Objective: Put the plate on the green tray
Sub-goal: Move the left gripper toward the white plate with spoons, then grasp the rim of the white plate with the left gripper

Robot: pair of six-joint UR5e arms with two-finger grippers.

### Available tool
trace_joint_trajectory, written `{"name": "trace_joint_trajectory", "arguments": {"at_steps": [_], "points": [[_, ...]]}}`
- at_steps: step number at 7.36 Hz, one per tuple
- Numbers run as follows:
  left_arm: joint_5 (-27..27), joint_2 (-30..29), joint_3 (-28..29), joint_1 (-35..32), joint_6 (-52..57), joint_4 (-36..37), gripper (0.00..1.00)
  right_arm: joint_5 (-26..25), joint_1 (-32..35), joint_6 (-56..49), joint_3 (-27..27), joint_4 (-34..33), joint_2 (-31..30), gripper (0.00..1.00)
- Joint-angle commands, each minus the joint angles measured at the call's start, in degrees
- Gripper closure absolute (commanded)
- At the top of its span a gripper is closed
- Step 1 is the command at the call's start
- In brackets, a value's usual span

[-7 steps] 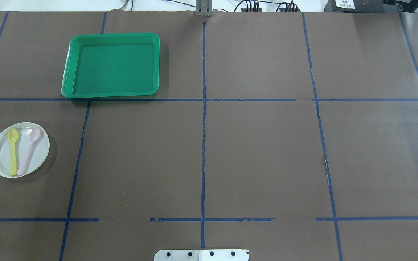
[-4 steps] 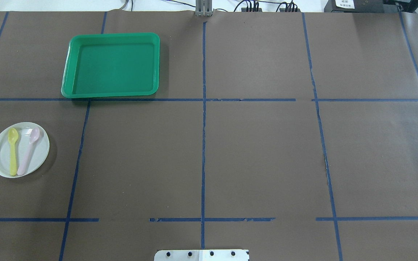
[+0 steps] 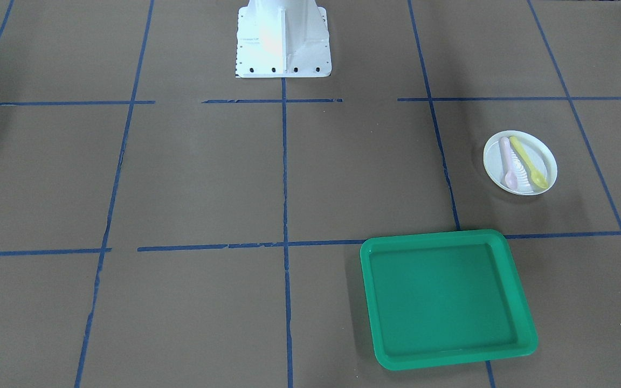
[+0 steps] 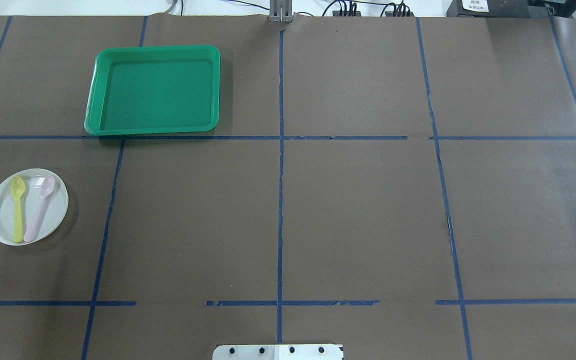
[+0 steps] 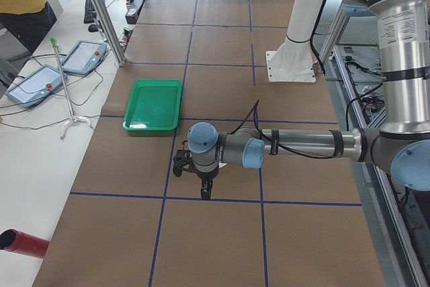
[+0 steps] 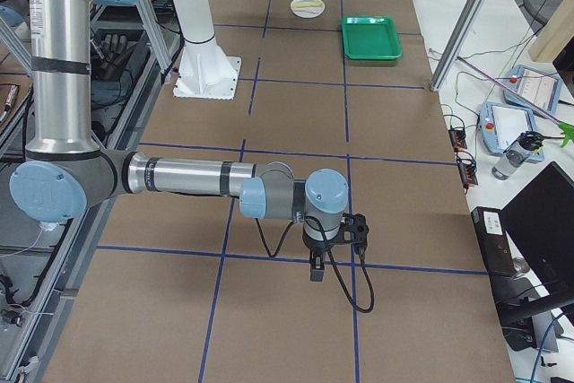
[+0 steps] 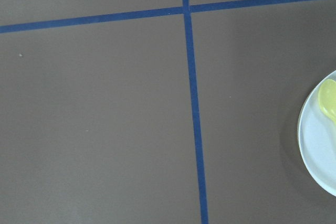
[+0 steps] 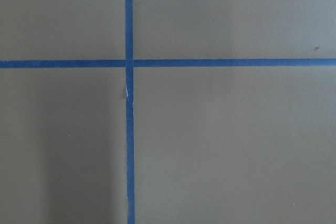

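My left gripper needs to go next to the white plate's rim (image 3: pixel 553 157) (image 7: pixel 301 148) beside the yellow spoon, on the side away from the pink spoon, and close there.
The green tray (image 4: pixel 154 91) lies empty at the far left of the table; it also shows in the front view (image 3: pixel 442 297) and both side views (image 5: pixel 153 104) (image 6: pixel 369 38). The white plate (image 4: pixel 54 212) sits on the table nearer and further left, apart from the tray, with a yellow spoon (image 4: pixel 17 210) and a pink spoon (image 4: pixel 40 206) on it. Its edge shows in the left wrist view (image 7: pixel 317 153). My left gripper (image 5: pixel 205 186) hangs above the table close to the plate. My right gripper (image 6: pixel 316 268) hangs over the table's far right end. I cannot tell whether either is open.
A white post's foot (image 3: pixel 282 40) stands at the table's near middle edge. Blue tape lines (image 4: pixel 280 150) divide the brown table cover into squares. Operator pendants (image 5: pixel 40 78) and cables lie beyond the far edge.
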Motion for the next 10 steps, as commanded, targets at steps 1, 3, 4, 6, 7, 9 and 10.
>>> {"name": "trace_joint_trajectory", "arguments": {"at_steps": [1, 3, 4, 6, 7, 9, 10], "points": [[0.35, 0.23, 3.54, 7.84, -14.70, -14.47, 0.00, 0.08, 0.00, 0.00, 0.00, 0.02, 0.00, 0.00], [0.43, 0.14, 9.78, 14.61, -29.20, -32.65, 0.00, 0.08, 0.00, 0.00, 0.00, 0.02, 0.00, 0.00], [1.39, 0.14, 10.77, 17.86, -35.01, -36.83, 0.00, 0.00, 0.00, 0.00, 0.00, 0.02, 0.00, 0.00], [5.35, -0.38, 10.69, 22.46, -39.81, -37.40, 0.01, 0.08, 0.00, 0.00, 0.00, 0.02, 0.00, 0.00], [6.14, -0.21, 10.60, 22.47, -39.73, -37.32, 0.01, 0.08, 0.00, 0.00, 0.00, 0.02, 0.00, 0.00], [9.65, 0.14, 10.69, 22.47, -39.21, -37.23, 0.01, 0.00, 0.00, 0.00, 0.00, 0.02, 0.00, 0.00], [10.53, -0.12, 10.95, 22.64, -39.20, -37.14, 0.01, 0.08, 0.00, 0.00, 0.00, 0.02, 0.00, 0.00]]}}
